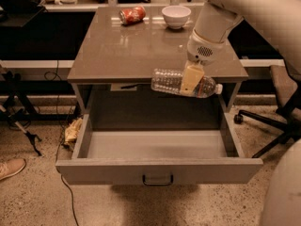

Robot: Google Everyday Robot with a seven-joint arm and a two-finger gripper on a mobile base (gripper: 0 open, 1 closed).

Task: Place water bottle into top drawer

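Observation:
Next, my gripper lets go of the water bottle on the drawer's bottom [136,121], a little toward the side with the yellow scrap.
The water bottle [170,82] is clear and ribbed, with a white cap pointing right and a coloured label band. It hangs level in the air at the table's front edge, above the back of the top drawer [157,166]. My gripper [190,81] reaches down from the white arm and is shut on the bottle near its label. The drawer is pulled fully out, grey and shallow, with a small dark handle [157,180] at its front centre. Its inside holds nothing that I can see.
A crushed orange-red soda can [131,15] and a white bowl [176,16] sit at the back of the brown table [117,51]. An office chair [282,102] stands to the right. Cables and a yellow scrap [73,128] lie on the floor at left.

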